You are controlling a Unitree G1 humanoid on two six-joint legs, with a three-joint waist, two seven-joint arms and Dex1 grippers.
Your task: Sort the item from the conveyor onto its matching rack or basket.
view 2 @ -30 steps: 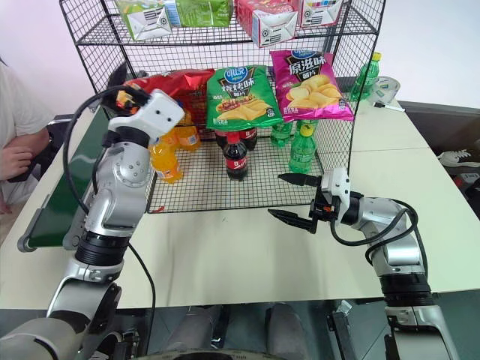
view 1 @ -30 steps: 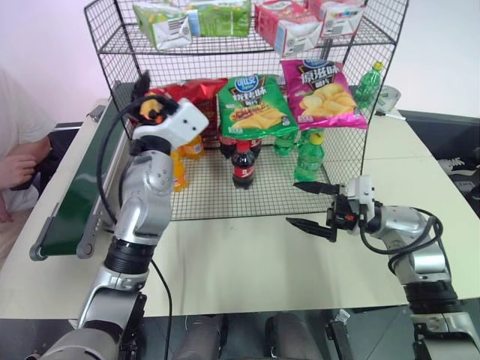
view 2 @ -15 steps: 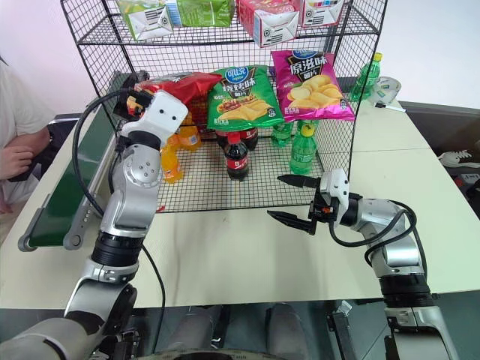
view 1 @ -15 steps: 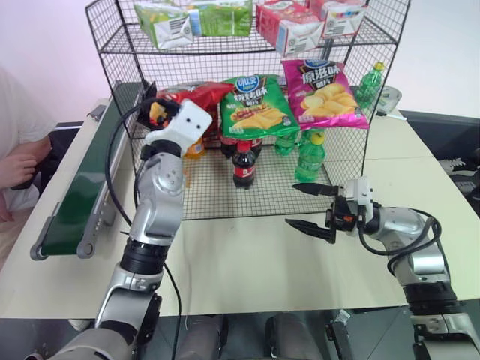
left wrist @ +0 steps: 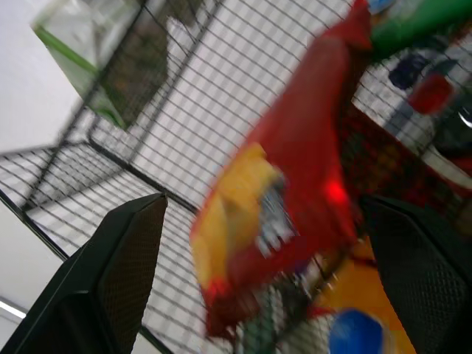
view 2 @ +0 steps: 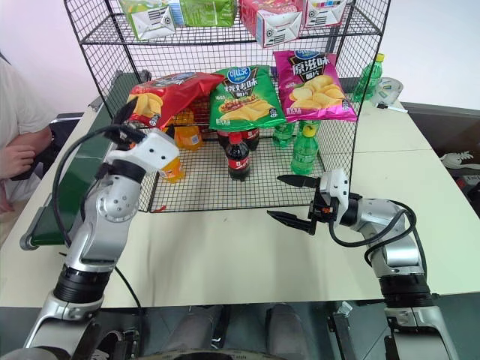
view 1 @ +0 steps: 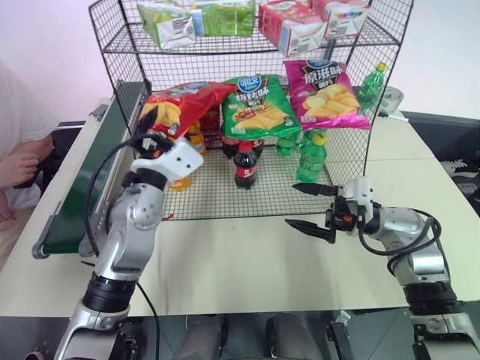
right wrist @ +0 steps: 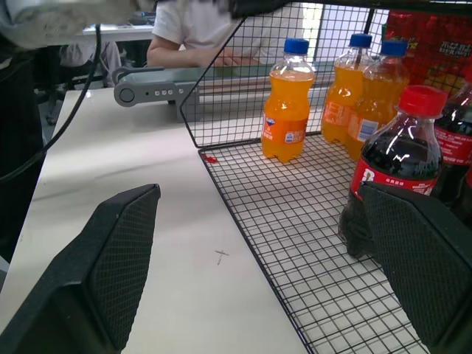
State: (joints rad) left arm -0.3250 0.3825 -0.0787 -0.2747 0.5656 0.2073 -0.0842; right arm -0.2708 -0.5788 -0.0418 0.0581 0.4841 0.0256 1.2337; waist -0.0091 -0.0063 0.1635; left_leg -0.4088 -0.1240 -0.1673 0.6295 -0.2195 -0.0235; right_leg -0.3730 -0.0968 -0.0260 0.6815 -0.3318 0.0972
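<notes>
The red crisp bag sits crooked, its far end against the green crisp bag, so the robot's left gripper will pinch its near edge (view 1: pixel 177 130) and move it clear.
The item, a glossy red crisp bag (view 1: pixel 186 100), rests on the left end of the rack's middle tier, beside a green bag. The black wire rack (view 1: pixel 210 196) stands on the table. My left gripper (view 1: pixel 150 124) is open just below and in front of the red bag, pointing up at it. In the left wrist view the bag (left wrist: pixel 295 169) hangs beyond the spread fingers (left wrist: pixel 110 280), apart from them. My right gripper (view 1: pixel 292 205) is open and empty over the table in front of the rack. The dark green conveyor (view 1: pixel 82 187) runs along the left side.
The middle tier also holds a green crisp bag (view 1: pixel 259 105) and a pink one (view 1: pixel 330 86). A cola bottle (view 1: pixel 244 161), green bottles (view 1: pixel 310 156) and orange bottles (right wrist: pixel 286 99) stand on the bottom shelf. Cartons (view 1: pixel 172 22) fill the top shelf. A person (view 1: pixel 15 142) sits beyond the conveyor.
My left arm has dropped and pulled back from the rack, its jaws open throughout. The red bag stays on the middle tier. The right arm has not moved.
</notes>
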